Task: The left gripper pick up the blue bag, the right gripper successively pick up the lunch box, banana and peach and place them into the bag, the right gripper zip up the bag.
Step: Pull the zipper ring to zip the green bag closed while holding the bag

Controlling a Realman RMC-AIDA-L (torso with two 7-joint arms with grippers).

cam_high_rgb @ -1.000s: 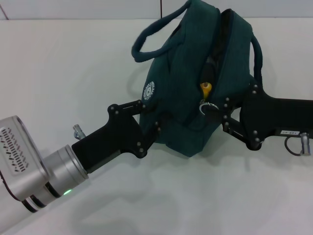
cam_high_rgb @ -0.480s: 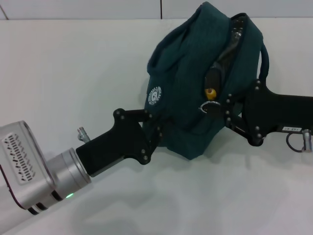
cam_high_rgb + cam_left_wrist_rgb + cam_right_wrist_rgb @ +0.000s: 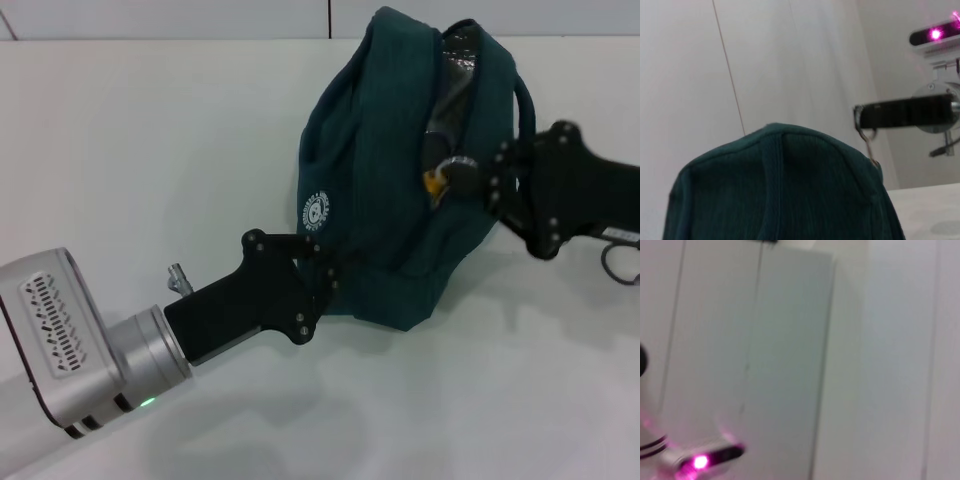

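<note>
I have the blue bag's lower side in my left gripper, far from the open zipper, so next I take the bag's front higher up (image 3: pixel 372 192) before zipping on.
The blue bag (image 3: pixel 385 170) stands tilted in the middle of the head view, its white round logo (image 3: pixel 318 210) facing me. My left gripper (image 3: pixel 328 281), with its silver wrist, is shut on the bag's lower left side. My right gripper (image 3: pixel 470 177) comes in from the right and is shut on the zipper pull partway up the zipper. The banana's orange tip (image 3: pixel 434 185) pokes out just beside those fingers. Clear plastic of the lunch box (image 3: pixel 457 58) shows in the open upper part of the zipper. The peach is hidden. The left wrist view shows the bag's fabric (image 3: pixel 780 190).
The bag and both arms are over a white table (image 3: pixel 150 150), with a wall joint behind. A black bar with a hanging ring (image 3: pixel 905 112) crosses the left wrist view. The right wrist view shows only wall panels and a pink-lit device (image 3: pixel 700 460).
My right gripper has moved up along the zipper with the pull, past the banana tip. The bag has tipped more upright and shifted right. The left gripper followed a little rightward, keeping hold.
</note>
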